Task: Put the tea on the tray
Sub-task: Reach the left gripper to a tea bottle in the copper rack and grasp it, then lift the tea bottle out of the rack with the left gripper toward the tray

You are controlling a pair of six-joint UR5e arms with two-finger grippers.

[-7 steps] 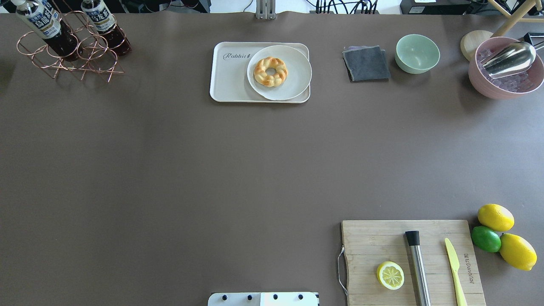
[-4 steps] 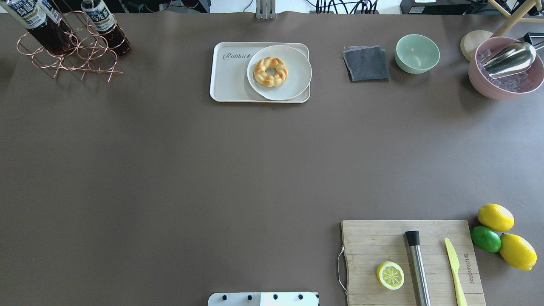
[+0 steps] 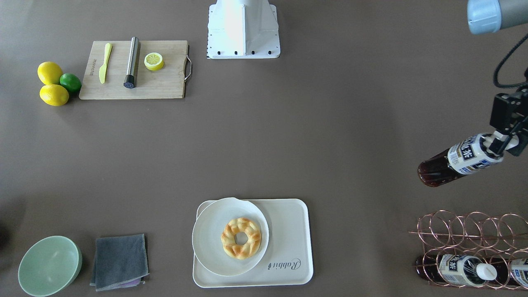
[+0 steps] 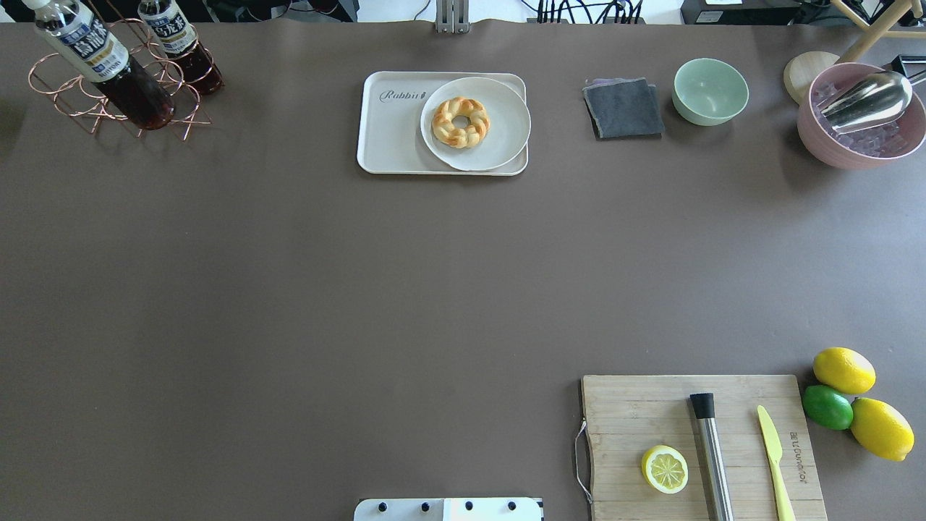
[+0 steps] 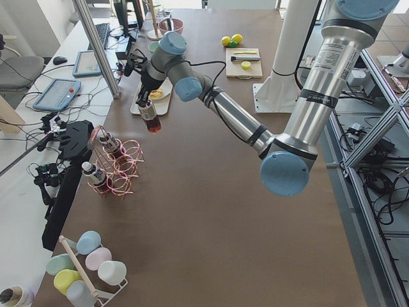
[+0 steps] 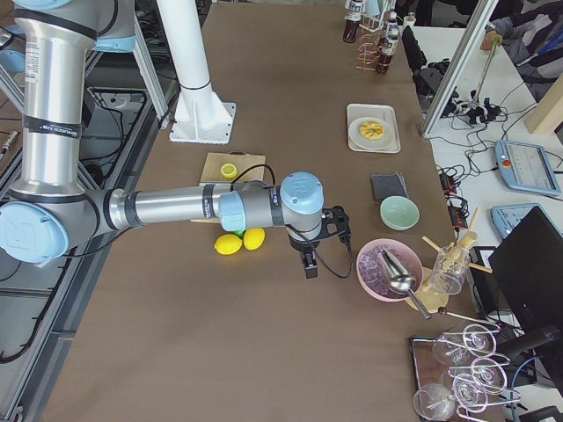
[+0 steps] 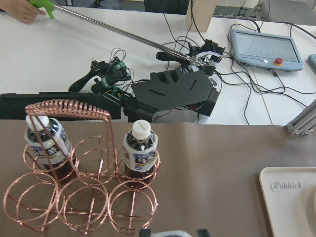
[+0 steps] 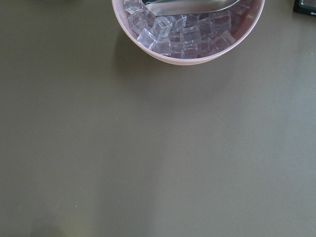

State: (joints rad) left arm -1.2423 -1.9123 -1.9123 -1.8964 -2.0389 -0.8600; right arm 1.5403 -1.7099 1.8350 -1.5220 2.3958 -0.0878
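Next, my left gripper stands the tea on the bare table (image 3: 255,135) between the white base and the cream tray.
My left gripper (image 3: 501,144) is shut on the white-capped neck of the tea (image 3: 458,161). It holds the bottle tilted in the air on the robot's side of the copper wire rack (image 3: 466,231). In the overhead view the tea (image 4: 108,66) shows over the rack at far left. The cream tray (image 3: 288,247) with the "Rabbit" print lies at the far middle (image 4: 391,137), well to the right of the tea. My right gripper (image 6: 310,264) hangs near the pink ice bowl; I cannot tell whether it is open or shut.
Two look-alike bottles (image 7: 47,143) (image 7: 140,150) stand in the rack. A round plate (image 3: 210,243) with a braided bread ring covers half the tray. A grey cloth (image 4: 623,108), green bowl (image 4: 710,90), pink ice bowl (image 4: 861,145), cutting board (image 4: 651,427) and citrus fruits (image 4: 843,369) lie on the right.
The held tea bottle has moved to the right and toward the robot, out over the front of the rack. Nothing else has moved.
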